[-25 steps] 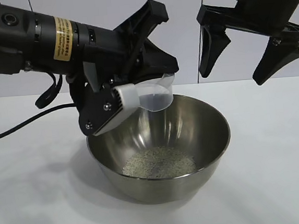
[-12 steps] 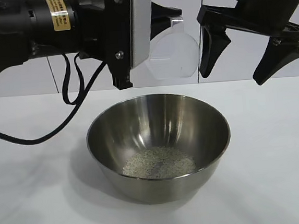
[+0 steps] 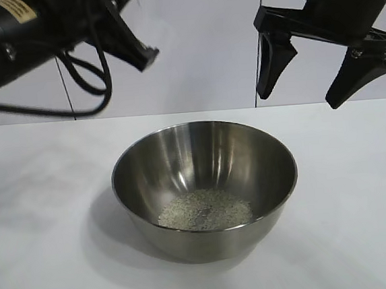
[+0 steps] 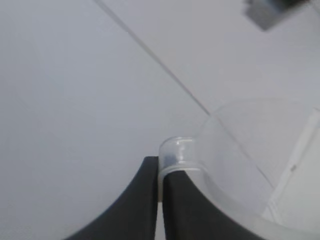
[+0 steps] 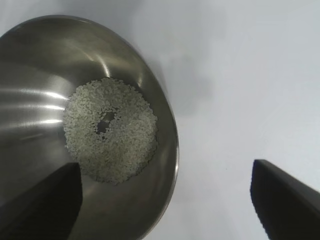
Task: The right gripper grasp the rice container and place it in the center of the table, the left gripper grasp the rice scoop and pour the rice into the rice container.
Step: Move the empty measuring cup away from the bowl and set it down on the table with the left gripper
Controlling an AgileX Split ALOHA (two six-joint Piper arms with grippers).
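Next, I set the clear rice scoop down on the table [image 3: 85, 211] next to the steel rice container, on the side where my left gripper is.
The steel rice container [image 3: 205, 187] stands on the white table [image 3: 40, 252] at the centre, with a heap of rice [image 3: 204, 210] in its bottom; it also shows in the right wrist view [image 5: 60, 65], rice [image 5: 110, 130] inside. My left gripper [image 3: 130, 45] is raised at the upper left, above and left of the bowl. In the left wrist view it [image 4: 159, 192] is shut on the handle tab of the clear rice scoop [image 4: 240, 165], which looks empty. The scoop is out of the exterior view. My right gripper [image 3: 306, 87] hangs open and empty above the bowl's right side.
A white panelled wall [image 3: 205, 49] stands behind the table. A black cable [image 3: 80, 87] loops under the left arm. Bare tabletop lies to the left, right and front of the bowl.
My left gripper has lifted away from over the bowl and swung up and left, carrying the scoop out of the exterior view. The right gripper and the bowl have not moved.
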